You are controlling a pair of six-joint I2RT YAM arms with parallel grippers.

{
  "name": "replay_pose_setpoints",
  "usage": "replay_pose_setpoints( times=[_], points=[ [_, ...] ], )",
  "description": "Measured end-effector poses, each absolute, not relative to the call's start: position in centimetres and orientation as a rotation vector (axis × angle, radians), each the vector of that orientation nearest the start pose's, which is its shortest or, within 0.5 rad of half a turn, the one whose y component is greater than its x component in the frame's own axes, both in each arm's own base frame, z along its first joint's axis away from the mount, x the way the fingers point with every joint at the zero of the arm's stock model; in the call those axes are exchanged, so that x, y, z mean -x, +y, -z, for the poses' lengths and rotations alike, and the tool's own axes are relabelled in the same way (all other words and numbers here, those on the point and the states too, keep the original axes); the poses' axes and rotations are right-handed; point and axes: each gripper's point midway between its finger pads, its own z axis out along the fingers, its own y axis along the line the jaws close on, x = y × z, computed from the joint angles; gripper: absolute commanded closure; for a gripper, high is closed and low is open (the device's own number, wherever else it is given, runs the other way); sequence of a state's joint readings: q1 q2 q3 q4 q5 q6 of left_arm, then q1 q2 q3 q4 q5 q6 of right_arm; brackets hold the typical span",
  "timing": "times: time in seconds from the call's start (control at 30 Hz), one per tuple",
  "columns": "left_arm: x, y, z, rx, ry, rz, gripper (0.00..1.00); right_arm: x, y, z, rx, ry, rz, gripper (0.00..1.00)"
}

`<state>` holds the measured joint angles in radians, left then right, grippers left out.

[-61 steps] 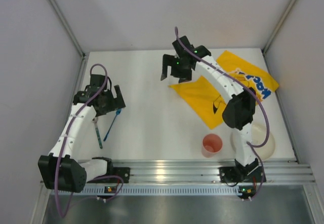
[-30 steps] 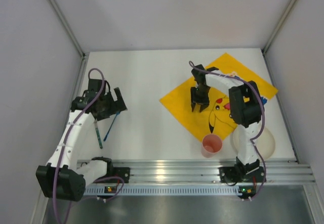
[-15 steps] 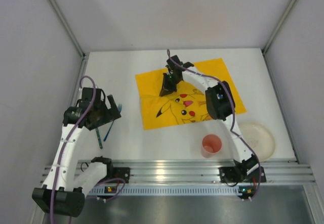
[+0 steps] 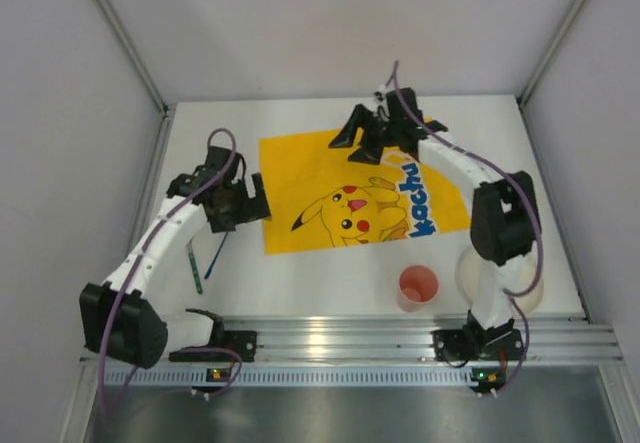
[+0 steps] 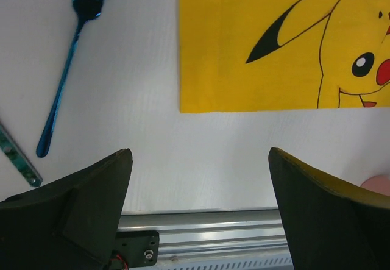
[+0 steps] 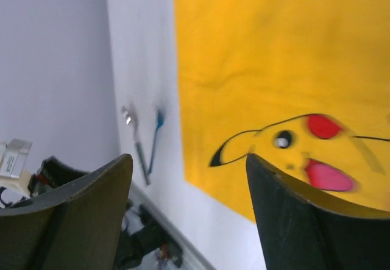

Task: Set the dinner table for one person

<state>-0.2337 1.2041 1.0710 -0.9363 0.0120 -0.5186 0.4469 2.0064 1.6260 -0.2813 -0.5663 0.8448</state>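
The blue fork's neck [image 4: 227, 232] [image 5: 80, 25], just below its prongs, is the spot my left gripper should go to next and close on.
The dinner table [image 4: 300, 273] is a white top with a ribbed rail [image 4: 400, 338] along its near edge. A yellow cartoon mat [image 4: 360, 193] lies spread flat across its middle. My right gripper [image 4: 358, 143] hangs open over the mat's far edge, holding nothing. In the right wrist view the right gripper [image 6: 187, 160] looks down on the mat [image 6: 274, 69]. My left gripper [image 4: 252, 201] is open by the mat's left edge. The left wrist view shows the left gripper [image 5: 198, 154] empty over bare table, near the mat's corner [image 5: 286, 38].
A blue fork [image 4: 218, 253] [image 5: 67, 69] and a spoon [image 4: 192, 263] lie left of the mat. A pink cup [image 4: 418, 286] stands near the rail. Right of it a white plate [image 4: 525, 283] is partly hidden by the right arm. Walls close in three sides.
The right gripper dragged the mat left and spread it out, then opened, let go and lifted toward the far edge. The left arm swung right to the mat's left edge.
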Motion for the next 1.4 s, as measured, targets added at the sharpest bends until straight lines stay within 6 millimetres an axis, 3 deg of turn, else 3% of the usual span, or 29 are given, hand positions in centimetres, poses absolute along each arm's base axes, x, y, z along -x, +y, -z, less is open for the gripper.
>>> replay_pose_setpoints(
  times=[0.1,0.13,0.17,0.23,0.33,0.47,0.53,0.67,0.8,1.0,1.2,1.3,1.33,1.4],
  points=[
    [-27.6,-11.6,-13.6,0.256,2.695,0.268,0.02,-43.6,25.3,-20.0,-0.236,2.352,-1.038,0.52],
    [-28.5,-12.6,-13.1,0.225,2.71,0.263,0.02,-44.1,22.0,-20.6,-0.273,2.316,-0.945,0.87],
    [-29.2,-13.2,-12.7,0.21,2.719,0.255,0.02,-44.3,18.8,-20.5,-0.318,2.3,-0.846,1.0],
    [-30.8,-13.9,-12.0,0.191,2.73,0.222,0.02,-44.0,14.7,-18.7,-0.398,2.318,-0.711,1.0],
    [-32.8,-13.7,-11.9,0.176,2.707,0.166,0.01,-41.3,11.2,-11.9,-0.483,2.487,-0.552,1.0],
    [-34.5,-12.1,-13.6,0.183,2.611,0.05,0.01,-36.6,10.3,-3.5,-0.529,2.756,-0.459,1.0],
    [-35.1,-10.6,-14.9,0.222,2.533,-0.034,0.01,-35.3,10.4,-2.1,-0.534,2.815,-0.463,1.0],
    [-34.5,-7.2,-16.5,0.348,2.437,-0.136,0.01,-35.1,10.6,-1.9,-0.518,2.817,-0.479,1.0],
    [-33.2,-3.7,-15.6,0.463,2.42,-0.21,0.01,-33.9,11.1,-1.8,-0.507,2.815,-0.53,1.0],
    [-31.9,-2.5,-13.3,0.494,2.473,-0.247,0.01,-30.9,11.4,-1.8,-0.531,2.844,-0.561,1.0],
    [-31.6,-0.7,-11.6,0.512,2.508,-0.243,0.02,-30.3,11.0,-2.5,-0.53,2.849,-0.512,0.99],
    [-31.2,0.9,-10.2,0.516,2.555,-0.232,0.07,-31.1,11.1,-4.7,-0.509,2.818,-0.509,0.75],
    [-31.2,1.4,-9.6,0.51,2.576,-0.229,0.09,-32.0,11.2,-6.1,-0.491,2.784,-0.517,0.56],
    [-31.2,2.0,-8.3,0.495,2.62,-0.223,0.14,-33.6,11.3,-8.7,-0.454,2.72,-0.528,0.46]
  ],
)
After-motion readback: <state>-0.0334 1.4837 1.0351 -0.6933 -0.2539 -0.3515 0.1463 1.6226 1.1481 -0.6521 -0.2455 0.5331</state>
